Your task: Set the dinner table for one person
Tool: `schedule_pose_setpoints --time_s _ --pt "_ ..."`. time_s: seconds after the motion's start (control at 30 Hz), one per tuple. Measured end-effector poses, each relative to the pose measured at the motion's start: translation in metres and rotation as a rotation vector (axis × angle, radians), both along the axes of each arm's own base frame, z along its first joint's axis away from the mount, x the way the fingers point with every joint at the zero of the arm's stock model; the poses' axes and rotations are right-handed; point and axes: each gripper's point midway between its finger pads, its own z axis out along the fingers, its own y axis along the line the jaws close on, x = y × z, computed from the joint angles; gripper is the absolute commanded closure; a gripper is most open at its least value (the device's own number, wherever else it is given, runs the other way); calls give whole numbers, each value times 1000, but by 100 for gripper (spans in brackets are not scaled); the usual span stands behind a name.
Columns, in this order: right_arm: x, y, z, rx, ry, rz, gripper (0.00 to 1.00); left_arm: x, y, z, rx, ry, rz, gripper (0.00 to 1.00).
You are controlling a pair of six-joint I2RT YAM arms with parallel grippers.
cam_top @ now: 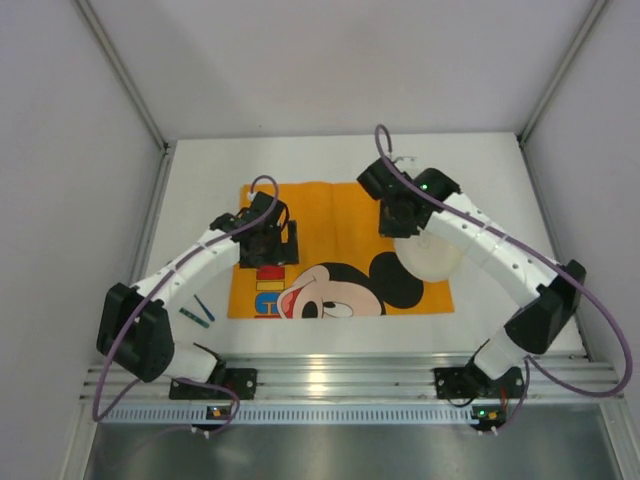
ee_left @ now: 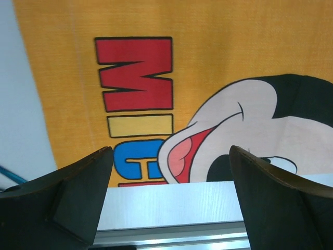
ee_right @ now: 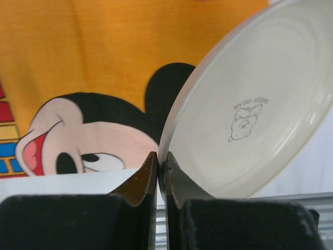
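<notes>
I should use my right gripper to set the white plate, now tilted on edge above the placemat, down on the plain orange middle of the placemat (cam_top: 333, 242) (ee_right: 81, 65), just behind Mickey Mouse's head.
The white dinner table (cam_top: 320, 155) carries an orange Mickey Mouse placemat (cam_top: 330, 210) at its middle. My right gripper (cam_top: 400, 215) is shut on the rim of a white plate (cam_top: 432, 258), held tilted on edge above the placemat's right part. In the right wrist view the fingers (ee_right: 162, 159) pinch the plate (ee_right: 255, 114), its upper face with a small bear mark facing the camera. My left gripper (cam_top: 265, 240) hovers open and empty over the placemat's left part; its jaws (ee_left: 169, 156) stand wide above the placemat (ee_left: 218, 41).
Thin blue and teal utensils (cam_top: 197, 313) lie on the table left of the placemat, with a tip at the left wrist view's edge (ee_left: 8, 174). An aluminium rail (cam_top: 330, 375) runs along the near edge. Grey walls enclose both sides.
</notes>
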Motion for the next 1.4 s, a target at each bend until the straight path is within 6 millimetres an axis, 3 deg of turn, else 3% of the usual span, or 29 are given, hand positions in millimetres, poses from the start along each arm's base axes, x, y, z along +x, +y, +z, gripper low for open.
schedule_pose_setpoints --time_s 0.2,0.3,0.47,0.73,0.97,1.0,1.07,1.1,1.2,1.3,1.4 --pt "26 98 3 -14 -14 174 100 9 50 31 -4 -83 181 2" --pt "42 134 -8 -17 -19 229 100 7 80 42 -7 -116 273 2" --pt "51 154 -44 -57 37 280 100 -13 94 47 1 -113 301 2" --pt "60 186 -120 -86 146 356 100 -35 99 55 1 -111 302 2" --pt "67 205 -150 -67 162 401 100 -47 103 58 9 -99 307 2" --pt "67 208 -152 -55 166 411 96 -48 104 57 13 -95 309 2" --pt "67 216 -155 -25 170 428 78 -50 107 56 27 -89 319 2" --pt "66 221 -158 -2 174 439 61 -52 109 56 38 -86 331 2" --pt "59 238 -175 79 200 489 40 -54 117 55 70 -83 365 2" --pt "51 240 -188 95 230 526 34 -54 128 52 97 -79 418 2" --pt "49 241 -173 116 214 551 28 -52 141 47 121 -62 488 2"
